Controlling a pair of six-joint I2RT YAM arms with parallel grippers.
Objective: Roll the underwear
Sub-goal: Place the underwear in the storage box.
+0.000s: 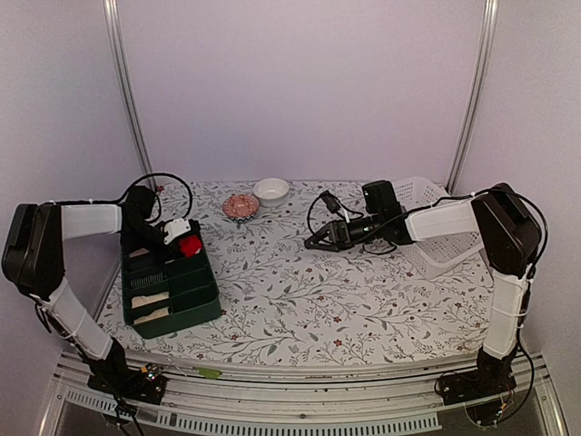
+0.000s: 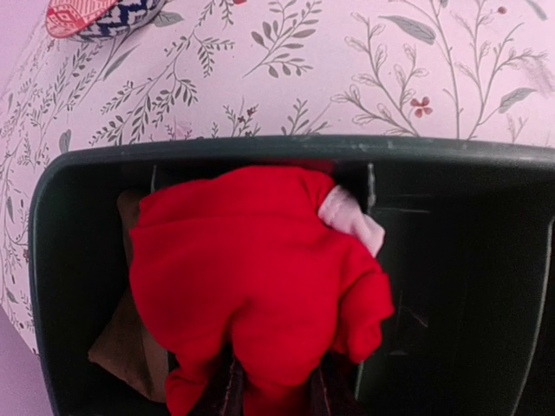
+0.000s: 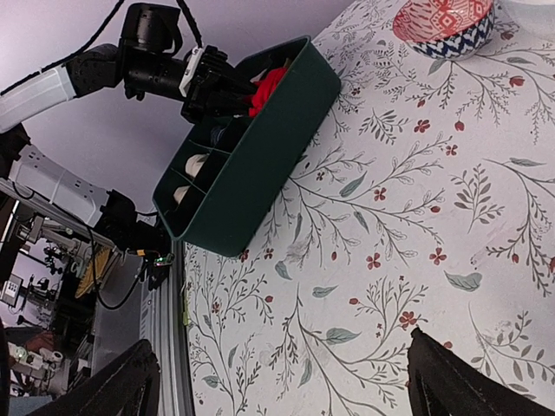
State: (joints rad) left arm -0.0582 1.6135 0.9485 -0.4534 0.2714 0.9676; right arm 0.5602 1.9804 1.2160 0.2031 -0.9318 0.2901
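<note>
Next, I release the red underwear from my left gripper in the green bin's compartment point(image 1: 183, 259) point(image 2: 263, 290) beside the khaki-tan piece. The underwear now hangs in the second compartment from the far end.
The bright red underwear point(image 1: 190, 245) point(image 2: 251, 269) point(image 3: 269, 87) is bunched into a short roll with a pale pink patch showing at its upper right. My left gripper point(image 1: 180, 238) point(image 2: 273, 392) is shut on its near end, and the cloth hides most of the fingers. The roll hangs in the second compartment from the far end of a dark green divided bin point(image 1: 174, 320) point(image 2: 260, 149) point(image 3: 260, 173). A khaki-tan piece point(image 2: 121, 338) lies beside it on the left, in the far end compartment. Cream rolls point(image 1: 151, 300) point(image 3: 198, 163) lie only at the left ends of the two nearest compartments. My right gripper point(image 1: 313, 243) point(image 3: 282, 368) hovers open over the table's middle, holding nothing.
A white slatted basket point(image 1: 436, 227) sits at the back right under the right arm. At the back middle stand a white bowl point(image 1: 271, 189) and a patterned bowl point(image 1: 241, 207) point(image 2: 87, 13) point(image 3: 442, 22). The bin lies near the table's left edge.
</note>
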